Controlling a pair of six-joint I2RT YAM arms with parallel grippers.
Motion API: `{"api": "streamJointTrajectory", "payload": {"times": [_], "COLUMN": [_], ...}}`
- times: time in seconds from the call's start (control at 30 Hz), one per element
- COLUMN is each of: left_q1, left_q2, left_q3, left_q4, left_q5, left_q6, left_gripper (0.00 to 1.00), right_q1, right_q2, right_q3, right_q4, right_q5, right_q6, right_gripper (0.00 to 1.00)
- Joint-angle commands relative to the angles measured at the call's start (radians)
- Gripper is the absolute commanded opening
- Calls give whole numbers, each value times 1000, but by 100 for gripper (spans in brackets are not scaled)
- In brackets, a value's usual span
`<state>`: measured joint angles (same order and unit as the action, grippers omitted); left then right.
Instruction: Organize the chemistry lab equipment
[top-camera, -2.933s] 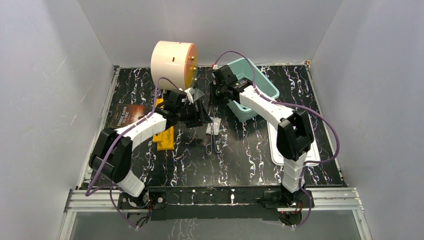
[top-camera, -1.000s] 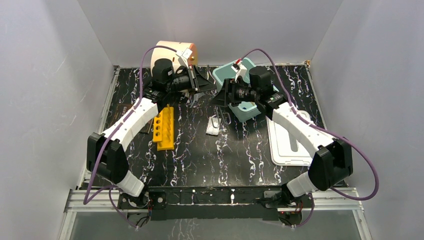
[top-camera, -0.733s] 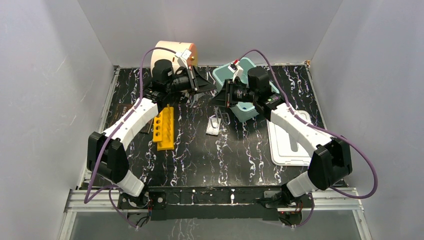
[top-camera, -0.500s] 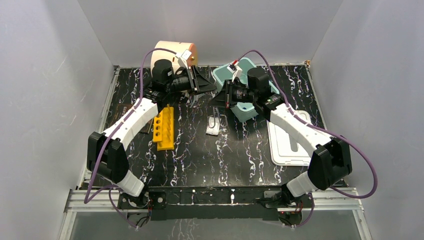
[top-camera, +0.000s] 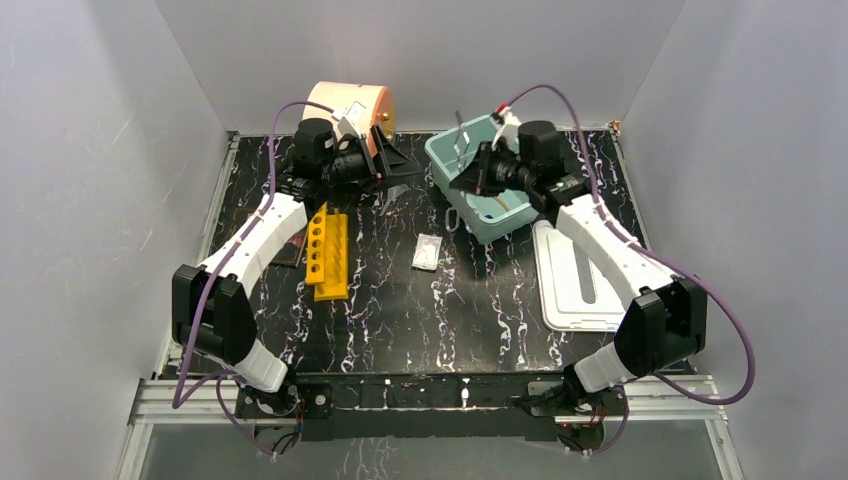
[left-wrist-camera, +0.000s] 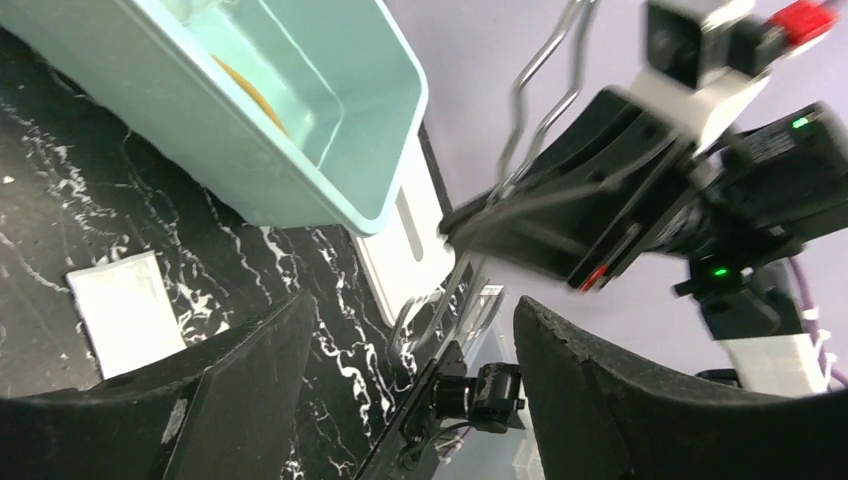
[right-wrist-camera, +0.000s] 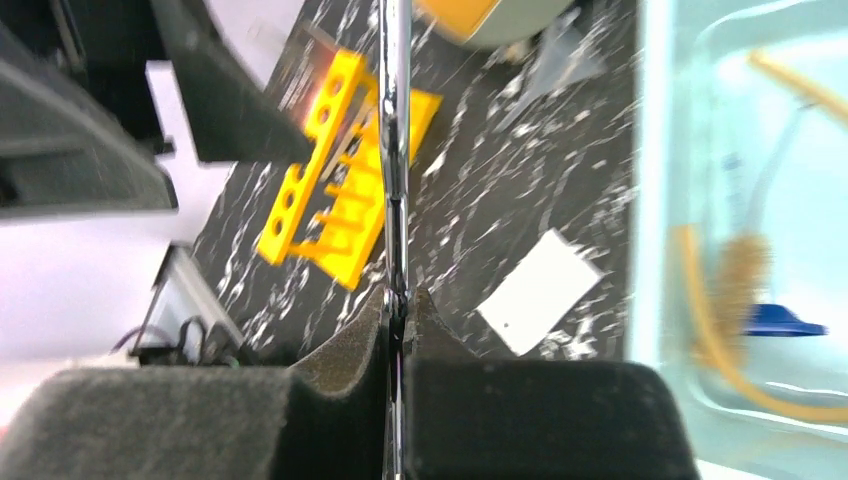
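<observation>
The robot's right gripper should set the metal wire holder, now held roughly level above the bin's rim, down in the teal bin (top-camera: 472, 183) (right-wrist-camera: 708, 190) along the side that faces the funnel.
My right gripper (top-camera: 472, 180) is shut on a pair of metal tongs and holds them roughly level above the left rim of the teal bin (top-camera: 520, 215). In the right wrist view the pads (right-wrist-camera: 340, 360) of that gripper (right-wrist-camera: 398, 300) pinch the tongs (right-wrist-camera: 395, 150). The bin (right-wrist-camera: 650, 200) holds a tan rubber loop (right-wrist-camera: 700, 320) and a blue-tipped tool (right-wrist-camera: 775, 320). The yellow tube rack (top-camera: 325, 250) lies on the table at the left. My left gripper (top-camera: 395, 162) is open and empty, raised beside the cream drum (top-camera: 345, 105). A clear funnel (right-wrist-camera: 560, 65) lies near the drum.
A white card (top-camera: 428, 250) lies mid-table. A white lid (top-camera: 580, 285) lies right of the bin. A dark book (top-camera: 285, 250) lies left of the rack. The left wrist view shows the bin (left-wrist-camera: 330, 150), the card (left-wrist-camera: 120, 310) and the held tongs (left-wrist-camera: 540, 90).
My right gripper has taken the tongs over from my left gripper and carried them right and back to the bin's left rim. My left gripper has drawn back slightly left, toward the drum.
</observation>
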<state>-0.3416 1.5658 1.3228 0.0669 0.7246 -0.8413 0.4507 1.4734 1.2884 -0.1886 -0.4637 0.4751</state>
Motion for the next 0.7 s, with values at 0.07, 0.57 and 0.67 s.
{"api": "streamJointTrajectory", "payload": {"times": [0.07, 0.57, 0.67], "left_q1": [4, 4, 4], "left_q2": [-64, -44, -32], "left_q3": [26, 17, 29], "left_q4": [-135, -228, -228], "left_q5": [-53, -109, -105], "left_q6": [105, 175, 179], "left_gripper": [74, 75, 75], "right_q1": [-133, -155, -155], "right_q2": [55, 389, 444], "right_q3": [254, 477, 465], "right_q4": [-87, -337, -312], "right_q5": [117, 160, 133], "right_q6": [-174, -501, -484], "right_gripper": [0, 0, 0]}}
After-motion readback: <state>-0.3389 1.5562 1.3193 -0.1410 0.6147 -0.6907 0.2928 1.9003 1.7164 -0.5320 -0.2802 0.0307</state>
